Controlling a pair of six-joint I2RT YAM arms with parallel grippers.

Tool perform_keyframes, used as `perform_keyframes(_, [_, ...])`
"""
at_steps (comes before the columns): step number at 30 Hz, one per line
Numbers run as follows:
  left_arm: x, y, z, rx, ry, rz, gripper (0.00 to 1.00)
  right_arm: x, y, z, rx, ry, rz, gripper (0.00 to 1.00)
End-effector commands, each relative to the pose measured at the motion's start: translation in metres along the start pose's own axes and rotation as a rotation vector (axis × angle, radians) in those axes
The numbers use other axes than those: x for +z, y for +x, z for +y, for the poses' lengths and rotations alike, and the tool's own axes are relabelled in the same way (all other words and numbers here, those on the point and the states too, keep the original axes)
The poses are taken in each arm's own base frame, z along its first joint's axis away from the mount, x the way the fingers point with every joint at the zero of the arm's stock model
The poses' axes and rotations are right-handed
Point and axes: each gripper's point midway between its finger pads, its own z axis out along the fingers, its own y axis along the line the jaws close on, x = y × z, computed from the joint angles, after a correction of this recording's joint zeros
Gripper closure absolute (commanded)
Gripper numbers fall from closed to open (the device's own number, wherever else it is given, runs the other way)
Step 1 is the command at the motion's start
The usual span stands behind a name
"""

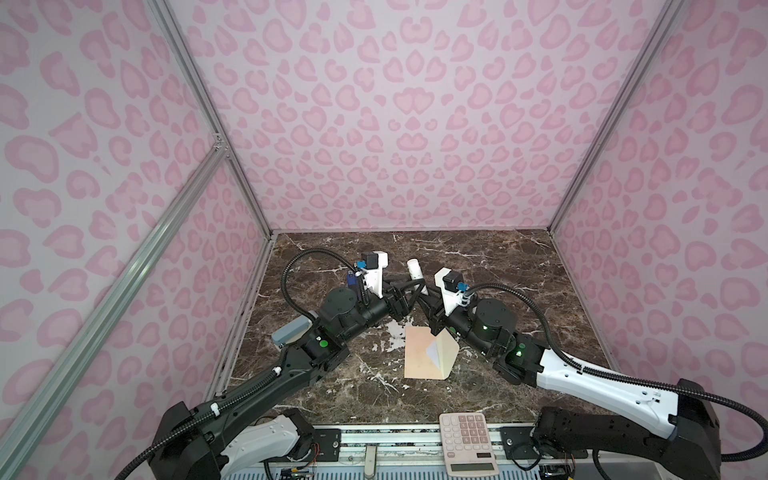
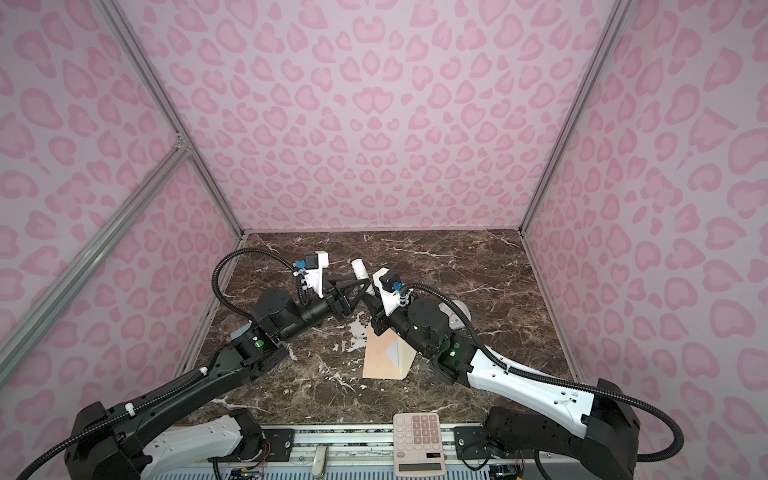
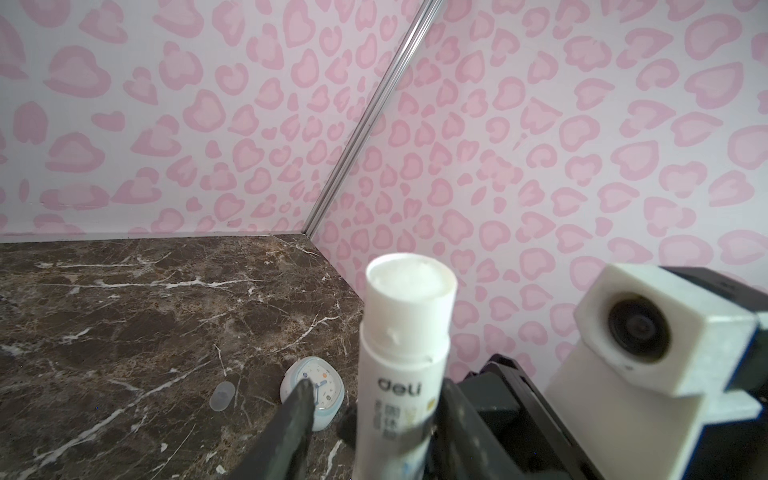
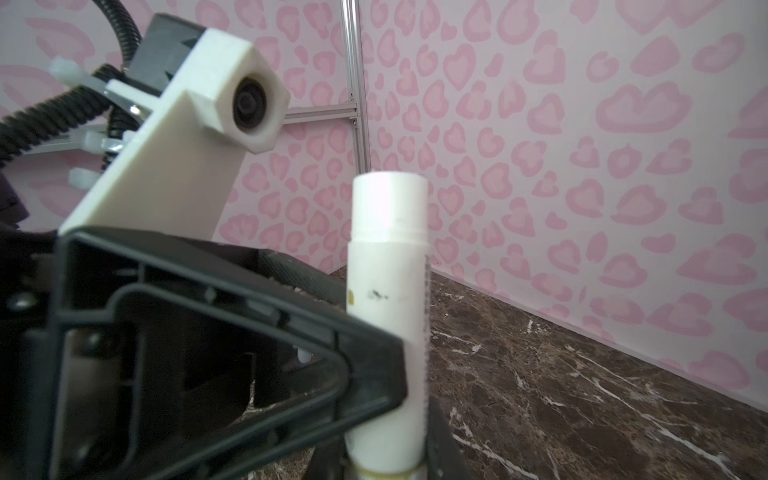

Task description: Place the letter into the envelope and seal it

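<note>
The glue stick has my left gripper low on it, close to my right gripper, so my left gripper needs to hold it nearer the glue stick's upper end [image 3: 403, 361] to free its base.
The peach envelope [image 1: 417, 357] [image 2: 378, 357] lies flat mid-table, its triangular flap [image 1: 448, 351] raised at the right side. A pale white triangle [image 1: 433, 353] shows in its mouth; I cannot tell whether that is the letter. Above and behind it, both grippers meet round an uncapped white glue stick [image 1: 415, 270] [image 2: 359, 270] [image 3: 403, 332] [image 4: 388, 270]. My right gripper [image 4: 384, 453] [image 1: 424, 297] is shut on the stick's base. My left gripper [image 3: 376, 399] [image 1: 409, 291] stands open around the stick, one finger [image 3: 297, 415] clearly apart from it.
A pink calculator [image 1: 469, 444] [image 2: 420, 442] rests on the front rail. A small pale-blue clock [image 3: 316, 390] and a clear cap [image 3: 222, 396] lie on the marble right of the table's middle. White smears [image 1: 395, 336] mark the table left of the envelope.
</note>
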Motion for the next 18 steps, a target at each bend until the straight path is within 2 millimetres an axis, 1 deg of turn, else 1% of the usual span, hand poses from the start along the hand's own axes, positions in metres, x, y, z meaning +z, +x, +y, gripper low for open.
perform_keyframes(1, [-0.0005, -0.0092, -0.0107, 0.0, 0.046, -0.018, 0.5, -0.001, 0.002, 0.0048, -0.013, -0.023, -0.001, 0.95])
perform_keyframes(5, [0.0005, -0.0112, -0.0141, -0.007, 0.069, -0.021, 0.5, -0.0008, 0.0042, 0.0076, -0.017, -0.034, 0.008, 0.96])
perform_keyframes(10, [0.0013, -0.0109, -0.0164, -0.009, 0.088, -0.018, 0.57, -0.0014, 0.0076, 0.0079, -0.017, -0.035, 0.015, 0.96])
perform_keyframes(13, [0.001, -0.01, -0.0155, -0.013, 0.088, -0.017, 0.62, -0.0015, 0.0079, 0.0076, -0.019, -0.034, 0.016, 0.96])
perform_keyframes(18, [-0.0019, -0.0109, -0.0145, -0.026, 0.105, -0.022, 0.79, -0.0017, 0.012, 0.0082, -0.008, -0.038, 0.033, 0.96])
